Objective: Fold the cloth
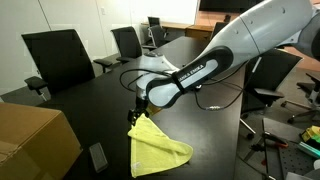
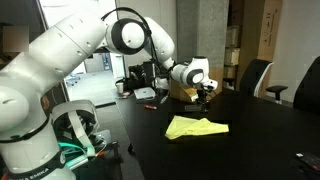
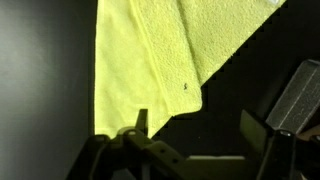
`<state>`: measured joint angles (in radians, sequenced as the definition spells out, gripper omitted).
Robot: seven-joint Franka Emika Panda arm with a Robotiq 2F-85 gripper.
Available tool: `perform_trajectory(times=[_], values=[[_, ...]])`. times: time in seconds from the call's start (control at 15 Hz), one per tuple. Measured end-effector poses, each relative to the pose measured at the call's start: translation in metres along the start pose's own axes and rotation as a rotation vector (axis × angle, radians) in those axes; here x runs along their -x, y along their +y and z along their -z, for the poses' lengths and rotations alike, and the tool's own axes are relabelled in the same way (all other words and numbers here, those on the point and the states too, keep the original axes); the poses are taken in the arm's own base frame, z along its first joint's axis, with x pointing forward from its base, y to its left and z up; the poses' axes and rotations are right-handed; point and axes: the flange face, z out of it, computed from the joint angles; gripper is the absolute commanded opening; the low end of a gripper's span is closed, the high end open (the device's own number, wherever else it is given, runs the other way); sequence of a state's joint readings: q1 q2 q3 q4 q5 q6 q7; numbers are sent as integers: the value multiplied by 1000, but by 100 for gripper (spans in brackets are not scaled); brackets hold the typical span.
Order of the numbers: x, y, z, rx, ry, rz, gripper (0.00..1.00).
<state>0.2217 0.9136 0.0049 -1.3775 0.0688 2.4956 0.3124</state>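
Note:
The yellow cloth is next, and my gripper needs to go to it and close on its pointed corner (image 1: 190, 151) nearest the robot base.
A yellow cloth (image 1: 157, 146) lies on the dark table (image 1: 205, 130), partly folded, with one layer lying over another. It also shows in an exterior view (image 2: 195, 127) and in the wrist view (image 3: 150, 60). My gripper (image 1: 138, 112) hovers just above the cloth's far corner; it also shows in an exterior view (image 2: 203, 97). In the wrist view the gripper (image 3: 195, 130) has its fingers spread with nothing between them. One finger stands over the cloth's lower edge.
Black office chairs (image 1: 55, 55) stand around the table. A cardboard box (image 1: 35, 140) sits at the near corner. Cables (image 1: 215, 100) lie on the table behind the arm. Small items (image 2: 150, 97) lie near the robot base. A grey object (image 3: 295, 100) lies beside the gripper.

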Motion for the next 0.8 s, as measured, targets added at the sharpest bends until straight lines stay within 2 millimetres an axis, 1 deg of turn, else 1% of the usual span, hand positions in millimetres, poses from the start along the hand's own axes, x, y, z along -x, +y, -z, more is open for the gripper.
perform_trajectory(times=[0.13, 0.27, 0.47, 0.8], values=[[19, 2, -3, 21, -35, 15, 100], [42, 2, -3, 40, -75, 34, 100], [83, -3, -2, 55, -138, 61, 100], [158, -11, 9, 66, -231, 109, 100]])
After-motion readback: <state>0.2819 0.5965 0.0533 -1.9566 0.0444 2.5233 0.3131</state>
